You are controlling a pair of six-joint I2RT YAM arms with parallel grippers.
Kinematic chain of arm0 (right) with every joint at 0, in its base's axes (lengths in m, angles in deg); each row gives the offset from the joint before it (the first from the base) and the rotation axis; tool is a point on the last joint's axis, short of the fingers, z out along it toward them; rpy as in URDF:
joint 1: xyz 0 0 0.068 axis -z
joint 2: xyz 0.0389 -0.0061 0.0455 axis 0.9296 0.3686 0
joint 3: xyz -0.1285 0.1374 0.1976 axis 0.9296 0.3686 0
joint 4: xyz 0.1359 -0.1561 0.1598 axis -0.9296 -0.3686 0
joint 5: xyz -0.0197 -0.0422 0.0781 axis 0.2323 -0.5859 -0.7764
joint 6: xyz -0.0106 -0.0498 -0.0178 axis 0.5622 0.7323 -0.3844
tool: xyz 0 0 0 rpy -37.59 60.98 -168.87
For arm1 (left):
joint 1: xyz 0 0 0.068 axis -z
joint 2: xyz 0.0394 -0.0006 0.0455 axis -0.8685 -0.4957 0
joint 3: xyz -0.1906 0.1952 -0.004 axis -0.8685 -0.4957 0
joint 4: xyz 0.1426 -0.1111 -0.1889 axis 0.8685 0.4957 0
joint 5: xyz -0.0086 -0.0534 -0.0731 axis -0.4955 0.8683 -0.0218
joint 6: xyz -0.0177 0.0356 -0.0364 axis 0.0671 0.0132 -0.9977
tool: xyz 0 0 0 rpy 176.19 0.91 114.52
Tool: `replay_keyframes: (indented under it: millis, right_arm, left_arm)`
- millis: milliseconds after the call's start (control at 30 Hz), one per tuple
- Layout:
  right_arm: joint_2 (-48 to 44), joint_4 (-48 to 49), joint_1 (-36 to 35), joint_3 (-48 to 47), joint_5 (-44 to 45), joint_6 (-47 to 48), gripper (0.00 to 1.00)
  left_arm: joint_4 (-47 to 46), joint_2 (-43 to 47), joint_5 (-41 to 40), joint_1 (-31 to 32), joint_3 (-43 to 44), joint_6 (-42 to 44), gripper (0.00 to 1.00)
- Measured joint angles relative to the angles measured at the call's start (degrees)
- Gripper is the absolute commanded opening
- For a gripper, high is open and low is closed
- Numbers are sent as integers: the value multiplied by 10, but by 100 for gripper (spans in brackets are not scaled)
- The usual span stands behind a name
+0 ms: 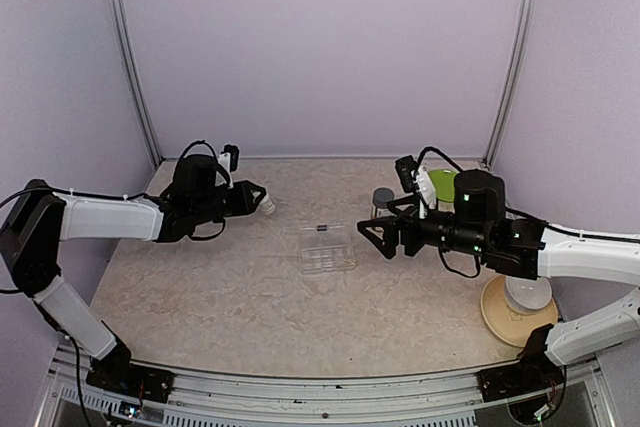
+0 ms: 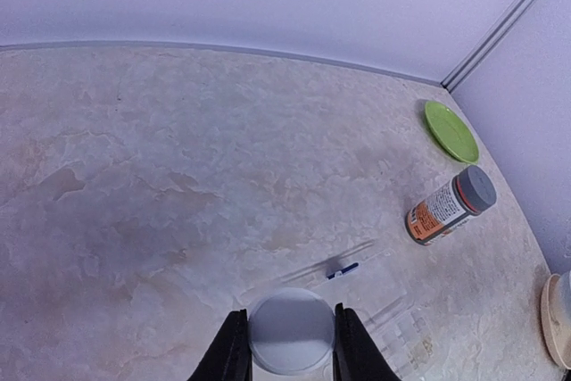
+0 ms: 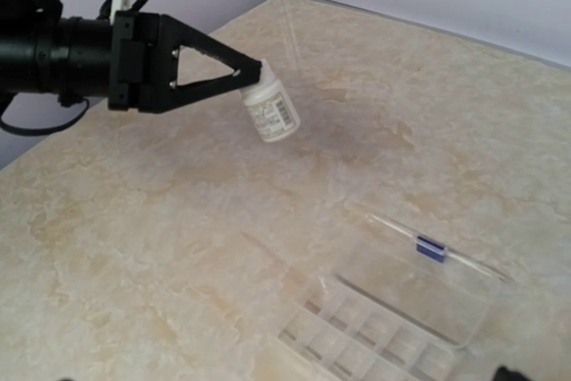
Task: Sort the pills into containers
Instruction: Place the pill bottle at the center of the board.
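Note:
The small white bottle will go down on the bare table [image 1: 237, 216] [image 2: 95, 286] beneath my left gripper, well away from the pill box.
My left gripper [image 1: 258, 201] is shut on a small white bottle [image 1: 266, 203] and holds it tilted above the table, left of the pill box. The left wrist view shows the bottle's round end [image 2: 290, 338] between the fingers. The right wrist view shows the bottle [image 3: 272, 111] too. The clear pill box [image 1: 328, 250] lies mid-table with its lid open, and its row of compartments [image 3: 375, 338] looks empty. One tiny dark blue piece [image 3: 430, 248] sits on the lid's far edge; pill or clasp, I cannot tell. My right gripper [image 1: 367, 235] is open and empty, just right of the box.
An orange-labelled bottle with a grey cap [image 1: 382, 197] stands behind the right gripper, and also shows in the left wrist view [image 2: 449, 207]. A round green plate [image 1: 443, 184] lies at the back right. A white bowl on a tan plate [image 1: 520, 302] sits under the right arm.

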Motion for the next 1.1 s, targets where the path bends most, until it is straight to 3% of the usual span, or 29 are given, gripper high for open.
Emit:
replay_keyframes:
  millis: [567, 1100]
  right_arm:
    - [-7, -10, 0, 0, 15, 0, 100]
    - [-10, -10, 0, 7, 16, -1, 100]
  left_arm:
    - [3, -67, -10, -63, 41, 1, 0]
    - [9, -93, -47, -78, 61, 7, 0]
